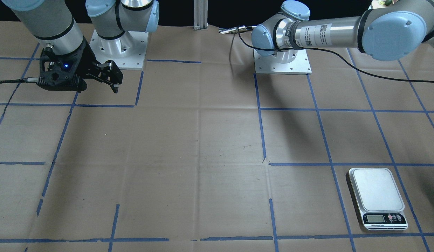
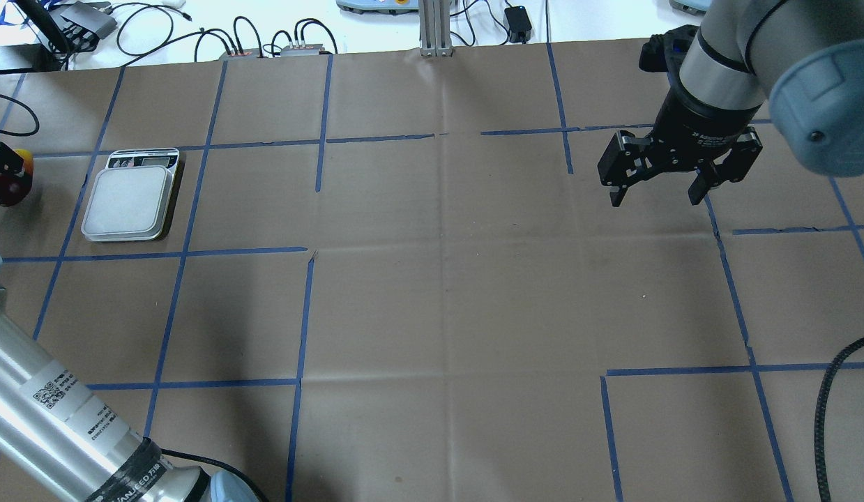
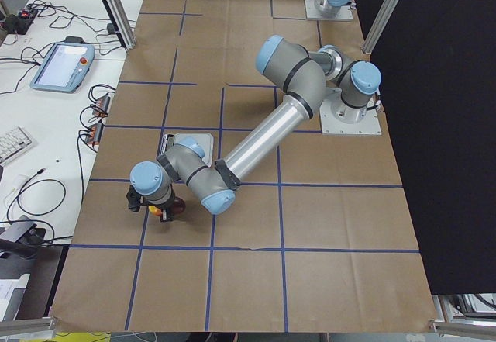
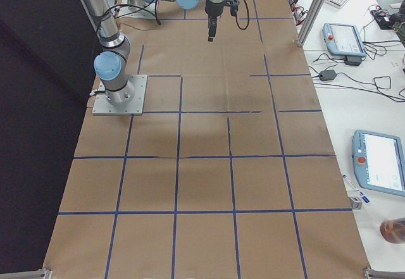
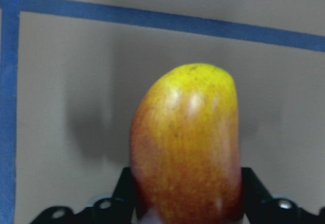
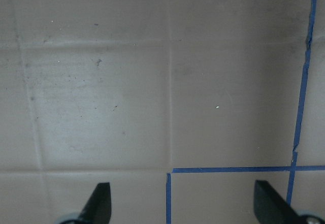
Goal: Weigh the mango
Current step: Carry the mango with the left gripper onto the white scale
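I will use my left gripper to set the mango, now held beside the scale, down and let go of it around the middle of the silver kitchen scale's empty platform [image 1: 383, 191].
The mango [image 5: 188, 132], yellow at its tip and red-orange lower down, fills the left wrist view, with a black finger [image 5: 127, 186] against each side. My left gripper [image 2: 5, 178] is shut on the mango [image 2: 13, 189] at the overhead view's far left edge, left of the scale. It also shows in the exterior left view [image 3: 157, 205]. The silver kitchen scale [image 2: 128, 202] has an empty platform and also shows in the front view [image 1: 377, 196]. My right gripper [image 2: 655, 192] is open and empty, hovering far to the right, with brown paper below it in its wrist view [image 6: 184, 206].
Brown paper with a blue tape grid covers the table [image 2: 438, 293]. The arm bases [image 1: 118, 49] stand at the robot's side. Cables and control boxes [image 2: 264, 42] lie beyond the far edge. My left arm's long link [image 3: 263, 136] stretches over the area beside the scale.
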Controlling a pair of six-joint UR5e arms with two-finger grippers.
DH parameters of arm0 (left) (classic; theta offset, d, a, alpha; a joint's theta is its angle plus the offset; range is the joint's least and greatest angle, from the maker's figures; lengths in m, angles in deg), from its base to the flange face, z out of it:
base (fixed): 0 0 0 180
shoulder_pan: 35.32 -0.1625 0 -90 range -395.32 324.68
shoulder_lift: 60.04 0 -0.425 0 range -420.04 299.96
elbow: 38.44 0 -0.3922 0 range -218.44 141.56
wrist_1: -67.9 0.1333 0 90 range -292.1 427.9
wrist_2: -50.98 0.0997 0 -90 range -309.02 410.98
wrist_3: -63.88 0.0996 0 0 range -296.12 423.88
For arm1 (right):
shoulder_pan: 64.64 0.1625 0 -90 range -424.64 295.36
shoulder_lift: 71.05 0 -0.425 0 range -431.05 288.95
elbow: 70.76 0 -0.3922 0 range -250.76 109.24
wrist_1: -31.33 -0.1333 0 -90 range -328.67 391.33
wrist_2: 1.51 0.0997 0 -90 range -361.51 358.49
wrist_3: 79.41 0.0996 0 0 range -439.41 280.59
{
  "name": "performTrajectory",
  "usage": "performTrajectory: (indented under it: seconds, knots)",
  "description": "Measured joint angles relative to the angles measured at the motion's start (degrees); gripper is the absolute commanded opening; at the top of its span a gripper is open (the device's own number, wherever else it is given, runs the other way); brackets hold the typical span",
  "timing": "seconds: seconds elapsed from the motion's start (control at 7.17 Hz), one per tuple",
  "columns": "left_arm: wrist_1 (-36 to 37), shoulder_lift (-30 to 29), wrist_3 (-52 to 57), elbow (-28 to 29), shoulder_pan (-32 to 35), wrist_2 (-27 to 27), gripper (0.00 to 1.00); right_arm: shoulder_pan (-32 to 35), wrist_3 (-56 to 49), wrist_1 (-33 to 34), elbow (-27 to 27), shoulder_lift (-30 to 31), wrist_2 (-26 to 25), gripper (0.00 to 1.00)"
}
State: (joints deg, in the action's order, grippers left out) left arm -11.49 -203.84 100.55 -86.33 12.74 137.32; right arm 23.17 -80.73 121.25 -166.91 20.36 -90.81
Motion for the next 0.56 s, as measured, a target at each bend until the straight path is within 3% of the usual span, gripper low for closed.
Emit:
performTrajectory:
  seconds: [0.28,0.56]
  knots:
    - [-2.9,5.2,0.7,-4.5,6.7,4.4,0.06,0.0,0.0,0.0,0.0,0.0,0.0,1.0]
    - [-3.1,11.9,1.1,-15.6,11.0,7.0,0.07,0.0,0.0,0.0,0.0,0.0,0.0,1.0]
